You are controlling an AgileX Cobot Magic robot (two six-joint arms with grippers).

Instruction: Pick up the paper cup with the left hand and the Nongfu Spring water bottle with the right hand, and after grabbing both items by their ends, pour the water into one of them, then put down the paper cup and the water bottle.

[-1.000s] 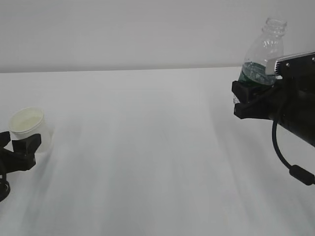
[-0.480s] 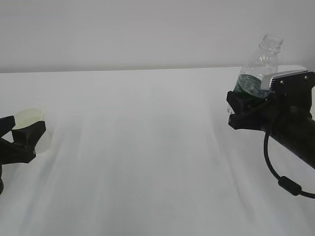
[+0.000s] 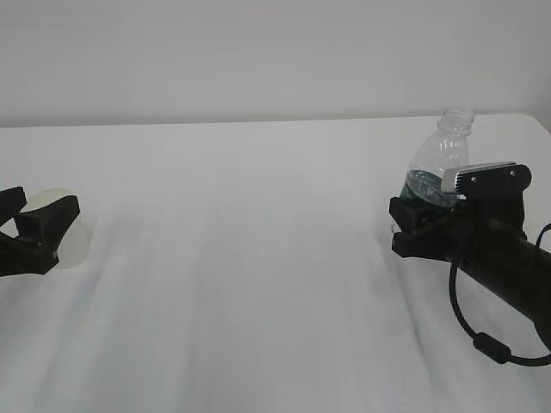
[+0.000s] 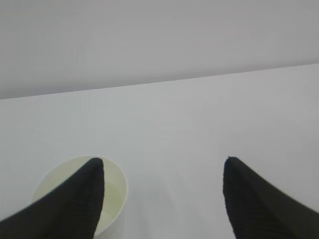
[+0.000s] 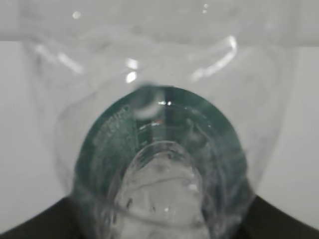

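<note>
My right gripper needs to put the water bottle down upright on the white table (image 3: 393,225) just below its black fingertips.
The white paper cup (image 3: 75,248) stands on the table at the far left. My left gripper (image 3: 43,202) is open beside it, and one black finger (image 3: 47,225) covers most of the cup. In the left wrist view the cup (image 4: 113,194) sits under the left finger, outside the wide gap of the gripper (image 4: 163,162). My right gripper (image 3: 415,228) is shut on the lower part of the uncapped Nongfu Spring water bottle (image 3: 437,163), which leans slightly. The right wrist view shows the green label (image 5: 99,149) and some water (image 5: 162,194) between the jaws (image 5: 159,230). The bottle's base is hidden.
The white table (image 3: 258,284) stretches between the two arms, its far edge against a pale wall. The table's back right corner (image 3: 534,120) lies just behind the bottle. A black cable (image 3: 469,331) loops under the right arm.
The right gripper has come down with the bottle. The left gripper's fingers have risen in front of the cup, hiding more of it.
</note>
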